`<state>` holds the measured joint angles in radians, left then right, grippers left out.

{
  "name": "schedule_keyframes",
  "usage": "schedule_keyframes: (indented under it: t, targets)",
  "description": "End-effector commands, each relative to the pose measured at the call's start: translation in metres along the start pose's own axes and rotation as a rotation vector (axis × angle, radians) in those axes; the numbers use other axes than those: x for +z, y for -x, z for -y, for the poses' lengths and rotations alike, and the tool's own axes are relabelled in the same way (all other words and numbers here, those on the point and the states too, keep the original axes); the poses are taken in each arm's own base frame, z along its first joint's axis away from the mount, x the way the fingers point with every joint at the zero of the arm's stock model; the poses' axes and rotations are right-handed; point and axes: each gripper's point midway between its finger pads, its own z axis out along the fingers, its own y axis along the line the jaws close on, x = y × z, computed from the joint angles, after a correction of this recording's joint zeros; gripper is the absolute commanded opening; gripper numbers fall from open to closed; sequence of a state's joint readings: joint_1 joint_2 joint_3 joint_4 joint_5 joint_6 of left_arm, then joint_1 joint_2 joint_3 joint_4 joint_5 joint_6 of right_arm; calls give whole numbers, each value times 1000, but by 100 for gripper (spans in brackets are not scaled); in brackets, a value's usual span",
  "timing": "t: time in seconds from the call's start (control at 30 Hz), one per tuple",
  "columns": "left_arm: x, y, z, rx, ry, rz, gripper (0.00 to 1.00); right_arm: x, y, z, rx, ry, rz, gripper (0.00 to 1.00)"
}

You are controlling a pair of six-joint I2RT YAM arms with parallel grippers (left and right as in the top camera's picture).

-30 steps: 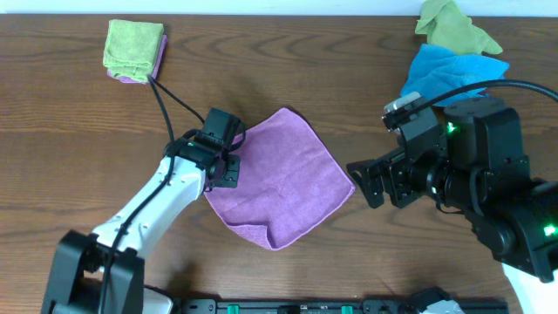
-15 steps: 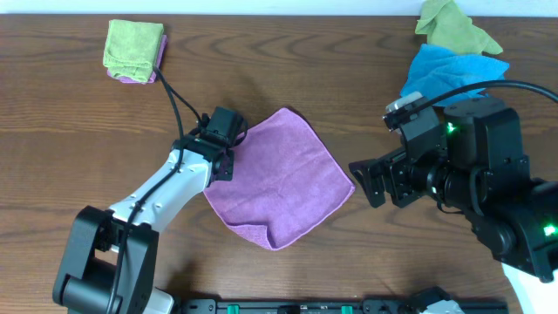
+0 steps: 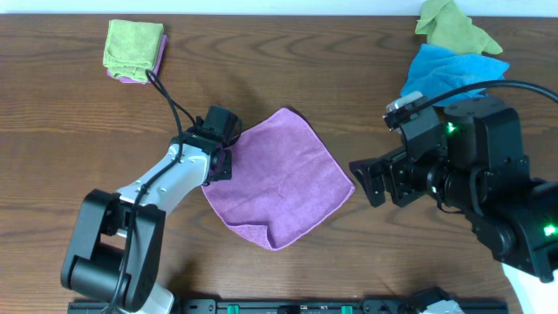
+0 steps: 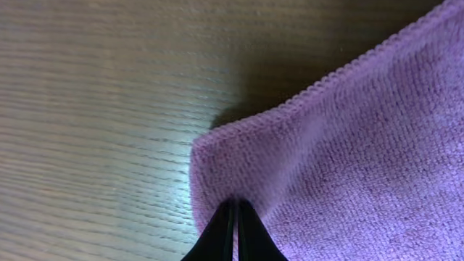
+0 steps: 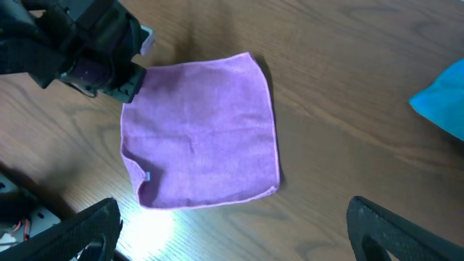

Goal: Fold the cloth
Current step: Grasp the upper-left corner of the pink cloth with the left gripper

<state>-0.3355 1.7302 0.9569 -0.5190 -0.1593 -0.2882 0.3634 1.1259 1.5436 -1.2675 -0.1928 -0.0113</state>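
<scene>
Next, I open my left gripper and pinch further in on the cloth (image 4: 279, 196) before folding, because its hold at the corner of the purple cloth is shallow, close to the edge.
The purple cloth (image 3: 279, 179) lies spread flat as a diamond in the middle of the table, with a small turned-up fold at its near corner. It also shows in the right wrist view (image 5: 203, 134) and the left wrist view (image 4: 362, 145). My left gripper (image 3: 222, 164) sits at the cloth's left corner; in the left wrist view its fingers (image 4: 234, 217) are shut just above that corner, holding nothing. My right gripper (image 3: 366, 181) is open and empty, hovering just right of the cloth's right corner; its wide-spread fingers frame the table in the right wrist view (image 5: 239, 239).
A folded green cloth on a purple one (image 3: 134, 49) lies at the back left. A crumpled blue cloth (image 3: 449, 74) and an olive green cloth (image 3: 453, 26) lie at the back right. The blue cloth's edge shows in the right wrist view (image 5: 442, 101).
My left gripper has moved slightly down and sideways at the cloth's left corner. The cloth and the right arm have not moved.
</scene>
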Motion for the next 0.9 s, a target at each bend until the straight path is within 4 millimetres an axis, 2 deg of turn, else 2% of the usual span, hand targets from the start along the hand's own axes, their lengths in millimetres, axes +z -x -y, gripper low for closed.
schedule_keyframes:
  t: [0.0,0.13,0.2,0.47,0.53,0.6,0.63,0.67,0.77,0.8,0.87]
  targets:
    - [8,-6,2,-5,-8,-33,5,-2,2,2,-12,-9,7,99]
    - [17,-13,11,-18,-45,-75,6,-2,2,2,-11,-9,6,99]
    - [19,-18,24,-22,-117,-104,6,-2,2,2,-12,-9,7,99]
    - [13,-20,57,-25,-299,-137,6,-2,2,2,-12,-12,7,99]
    - [14,-19,53,-26,-280,-130,24,-2,2,2,-12,-12,7,99]
    - [14,-19,53,-25,-278,-128,31,-2,2,2,-12,-12,7,99]
    - [14,-18,53,-25,-278,-126,39,-2,2,2,-12,-12,7,99]
    - [15,-18,53,-25,-276,-124,54,-2,2,2,-12,-12,7,99]
    - [17,-15,46,-26,-232,-106,61,-2,2,2,-12,-12,7,99]
    - [17,-14,45,-26,-231,-102,66,-2,2,2,-11,-12,6,99]
    - [16,-12,49,-28,-251,-97,69,-2,2,2,-11,-12,6,99]
